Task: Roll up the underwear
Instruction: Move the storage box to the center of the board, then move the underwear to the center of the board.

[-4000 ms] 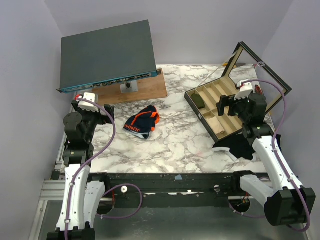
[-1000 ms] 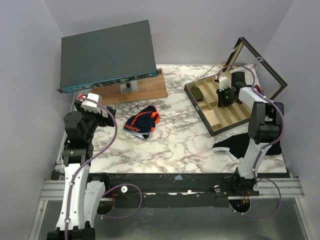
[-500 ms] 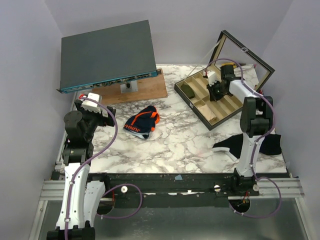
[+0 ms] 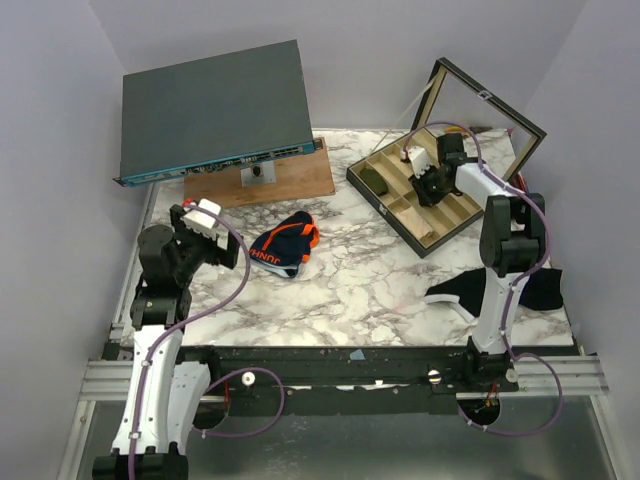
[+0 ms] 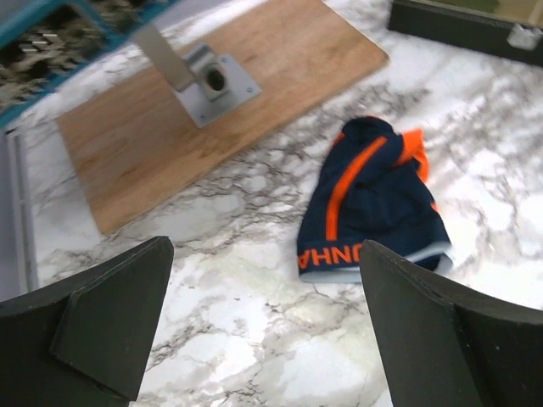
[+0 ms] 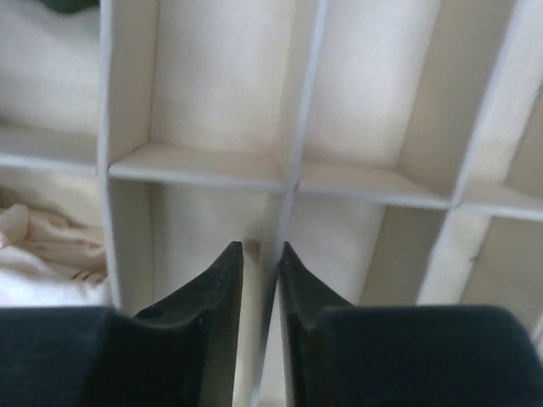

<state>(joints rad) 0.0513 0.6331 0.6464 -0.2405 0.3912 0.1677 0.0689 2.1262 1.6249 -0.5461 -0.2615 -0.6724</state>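
Note:
My left gripper goes to the underwear next. It should close on its navy side [image 4: 297, 249] [image 5: 411, 215] facing the compartment box, near the white waistband.
The underwear [image 4: 284, 244] lies crumpled on the marble table, navy with orange trim and a white waistband. In the left wrist view the underwear [image 5: 369, 203] is just ahead and to the right of my left gripper [image 5: 265, 254]. My left gripper [image 4: 212, 243] stands wide open over bare marble, left of the garment and apart from it. Far to the right, my right gripper [image 4: 428, 185] reaches down into the compartment box [image 4: 386, 205]. Its jaws [image 6: 260, 248] straddle a thin divider wall with a narrow gap, the right finger [image 6: 293, 271] touching it.
The box's glass lid [image 4: 480, 100] stands raised at the back right. A cream cloth [image 6: 42, 246] fills one compartment and a dark green item [image 4: 375, 180] another. A black cloth [image 4: 480, 290] lies at the front right. A grey device [image 4: 215, 110] sits on a wooden board [image 4: 290, 175].
The box has slid left and back with my right gripper in it, and that gripper's jaws have narrowed to a small gap. My left gripper has moved toward the underwear.

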